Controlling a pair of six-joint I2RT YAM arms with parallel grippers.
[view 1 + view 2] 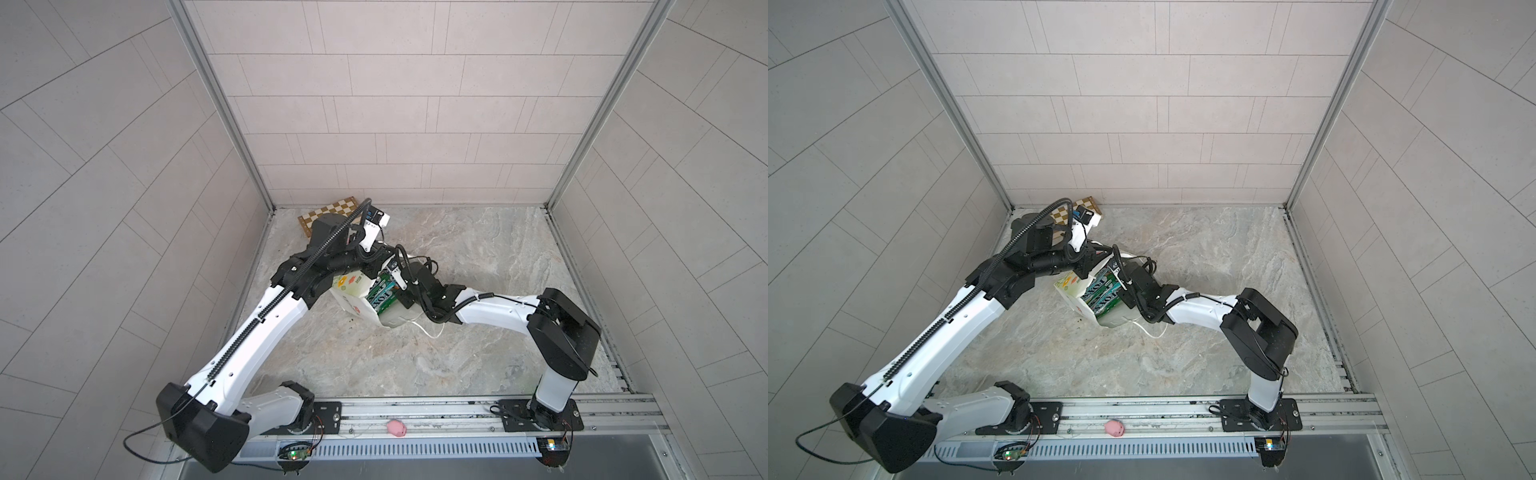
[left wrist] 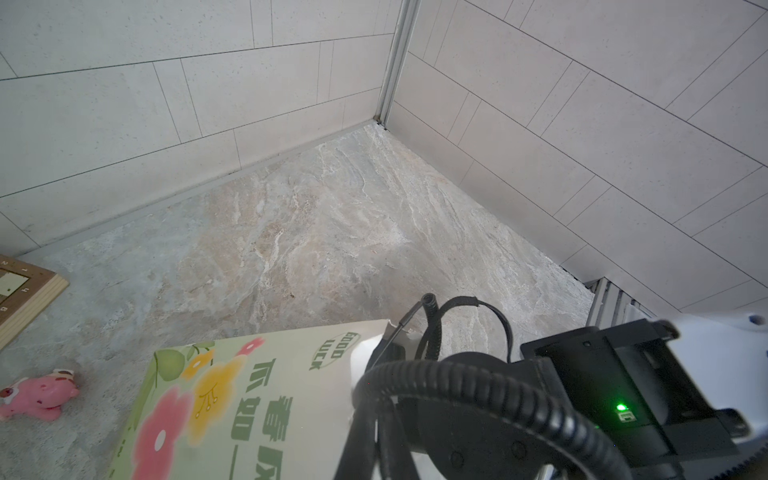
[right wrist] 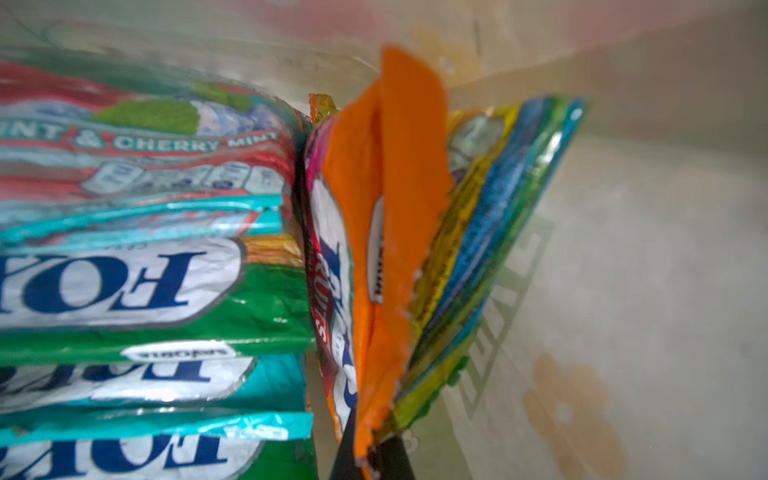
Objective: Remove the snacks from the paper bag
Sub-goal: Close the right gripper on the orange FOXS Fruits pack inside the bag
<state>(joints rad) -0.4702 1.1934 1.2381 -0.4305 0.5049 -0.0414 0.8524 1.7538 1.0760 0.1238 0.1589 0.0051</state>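
The green-yellow packet's edge is pinched in my right gripper along with the orange packet, so that gripper should open, back away and close on the orange packet alone (image 3: pixel 380 382).
The paper bag (image 1: pixel 355 297) is white with printed flowers and leans over mid-table, its mouth facing the right arm. Its flowered face fills the near part of the left wrist view (image 2: pixel 249 395). Several glossy snacks (image 1: pixel 379 296) show in the mouth in both top views. My left gripper (image 1: pixel 384 257) is at the bag's far rim, shut on it, with its jaws showing in the wrist view. My right gripper (image 3: pixel 368 455) reaches inside the bag, shut on the edge of the orange packet (image 3: pixel 399 187). A green-yellow packet (image 3: pixel 498 208) lies against it. Teal and green packets (image 3: pixel 145 291) are stacked beside them.
A wooden chessboard (image 1: pixel 328 218) lies at the back left by the wall. One pink toy pig (image 2: pixel 39 395) stands behind the bag, another (image 1: pixel 395 428) on the front rail. The bag's cord handle (image 1: pixel 430 330) trails on the table.
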